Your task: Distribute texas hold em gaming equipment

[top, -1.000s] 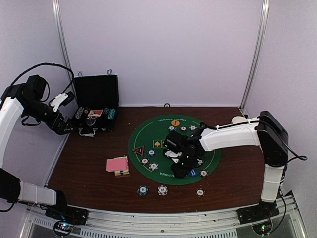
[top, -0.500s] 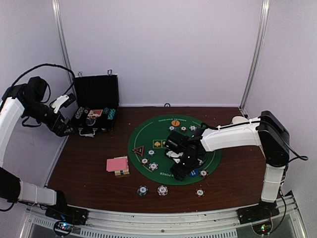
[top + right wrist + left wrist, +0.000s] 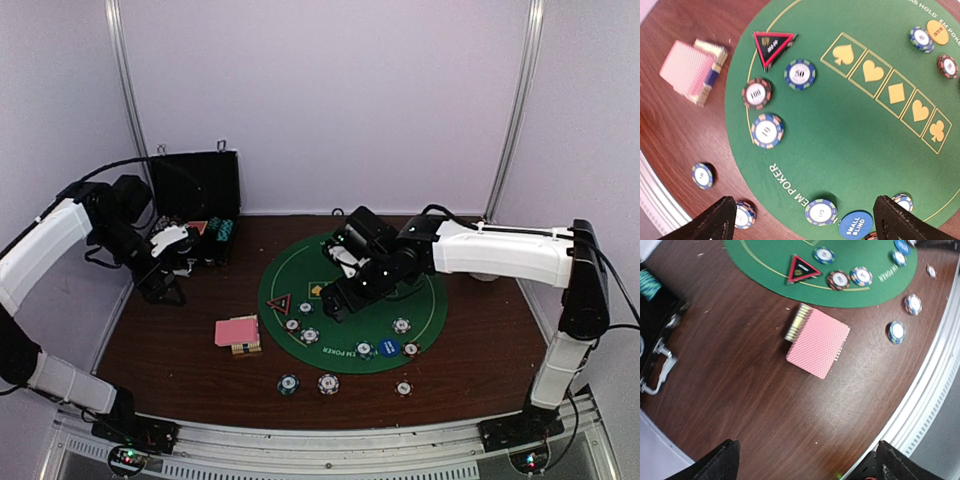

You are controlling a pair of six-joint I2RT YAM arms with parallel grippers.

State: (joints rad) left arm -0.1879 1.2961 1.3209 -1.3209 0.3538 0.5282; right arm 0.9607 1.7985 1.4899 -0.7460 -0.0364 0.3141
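The pink-backed cards should be next for my left gripper, which should go to them and close on their end (image 3: 221,334) (image 3: 806,365) farthest from the green poker mat.
A green round poker mat (image 3: 420,290) lies mid-table. On it are the black-red triangle marker (image 3: 279,303) (image 3: 771,44), several stripe-edged chips (image 3: 310,335) (image 3: 767,131) and a blue disc (image 3: 389,347) (image 3: 856,225). An orange disc (image 3: 939,30) sits at the mat's far edge. Three chips (image 3: 328,383) lie on the wood near the front. The pink-backed cards (image 3: 237,332) (image 3: 818,342) are stacked left of the mat. My right gripper (image 3: 338,300) (image 3: 805,220) hovers open and empty over the mat. My left gripper (image 3: 163,283) (image 3: 810,465) hangs open and empty over bare wood.
An open black case (image 3: 195,185) stands at the back left with chips (image 3: 222,230) inside; its handle (image 3: 657,370) shows in the left wrist view. A metal rail (image 3: 320,440) runs along the front table edge. White walls close in the back and sides.
My right gripper has opened and drawn up and back-left across the mat. My left arm has swung right and forward, from beside the case to in front of it.
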